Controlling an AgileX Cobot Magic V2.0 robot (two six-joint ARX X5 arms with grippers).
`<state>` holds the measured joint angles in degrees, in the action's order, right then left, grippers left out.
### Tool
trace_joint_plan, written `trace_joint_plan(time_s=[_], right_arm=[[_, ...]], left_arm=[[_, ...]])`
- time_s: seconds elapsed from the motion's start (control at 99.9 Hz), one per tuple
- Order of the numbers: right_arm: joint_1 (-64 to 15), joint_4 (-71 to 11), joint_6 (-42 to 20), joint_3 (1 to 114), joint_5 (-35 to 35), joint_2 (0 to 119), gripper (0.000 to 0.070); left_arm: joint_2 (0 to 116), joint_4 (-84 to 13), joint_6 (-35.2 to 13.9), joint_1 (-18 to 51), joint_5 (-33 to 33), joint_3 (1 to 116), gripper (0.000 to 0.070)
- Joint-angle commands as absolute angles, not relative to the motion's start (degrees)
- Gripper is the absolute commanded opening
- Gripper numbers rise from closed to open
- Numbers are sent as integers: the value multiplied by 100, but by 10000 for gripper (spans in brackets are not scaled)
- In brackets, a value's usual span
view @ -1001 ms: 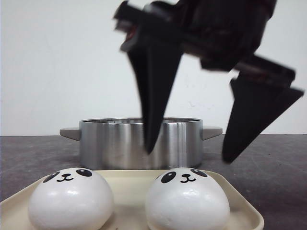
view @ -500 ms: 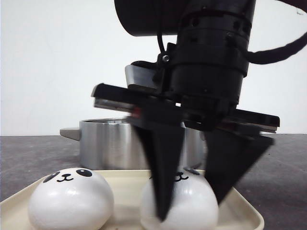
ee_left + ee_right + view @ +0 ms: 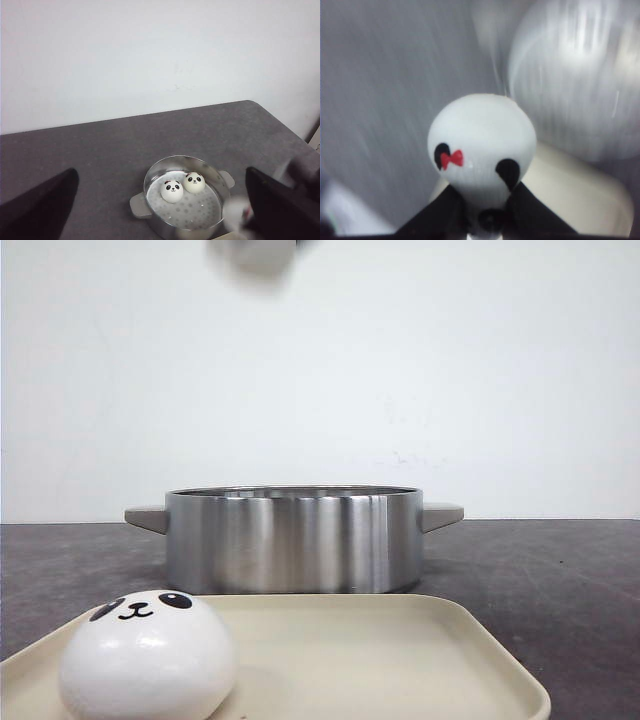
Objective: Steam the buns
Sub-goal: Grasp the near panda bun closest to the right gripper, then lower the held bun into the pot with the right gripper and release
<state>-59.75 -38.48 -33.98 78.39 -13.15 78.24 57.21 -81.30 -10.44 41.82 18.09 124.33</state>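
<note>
The robot's right gripper will set the white panda bun with a red bow down inside the steel pot (image 3: 349, 508).
My right gripper (image 3: 487, 187) is shut on a white panda bun (image 3: 482, 135) with a red bow and holds it in the air, blurred by motion, above the cream tray (image 3: 570, 195). One bun (image 3: 147, 655) sits on the left of the tray (image 3: 400, 660) in the front view. Two buns (image 3: 172, 191) (image 3: 193, 182) lie inside the steel pot (image 3: 150, 182), which stands behind the tray (image 3: 292, 540). My left gripper (image 3: 160, 175) is wide open and empty, high above the pot. A blurred white blob (image 3: 234, 214) next to the pot's near rim looks like the held bun.
The dark grey table (image 3: 100, 150) ends at a white wall behind. The pot has two side handles (image 3: 147, 517) (image 3: 441, 514). A blurred pale shape (image 3: 255, 255) crosses the top edge of the front view.
My right gripper came down over the right bun on the tray, shut on it and lifted it up out of the front view. The left bun stayed put.
</note>
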Motion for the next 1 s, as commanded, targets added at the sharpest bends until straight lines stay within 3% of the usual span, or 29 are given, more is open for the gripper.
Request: trace_joint_plan(time_s=[0.0,0.13,0.39,0.551,0.991], right_arm=[[-5741,-3841,-2779,8158,-1444,8101,3],[-4965,-3828,-2508,8624,-910,8554,3],[-3763,-4128,-2556,8923,71,9747,3],[-3566,-4477,-2550,8938,480,10370,3],[-3516,-4525,-2624,8938,541,11091,3]], left_arm=[[5784,-8298,-976,4230,1820,12549,700],[5784,-8298,-965,4230,1820,12549,700],[5806,-8272,-819,4230,1822,12549,700],[5806,-8274,-816,4230,1820,12549,700],[5806,-8285,-821,4230,1820,12538,700]])
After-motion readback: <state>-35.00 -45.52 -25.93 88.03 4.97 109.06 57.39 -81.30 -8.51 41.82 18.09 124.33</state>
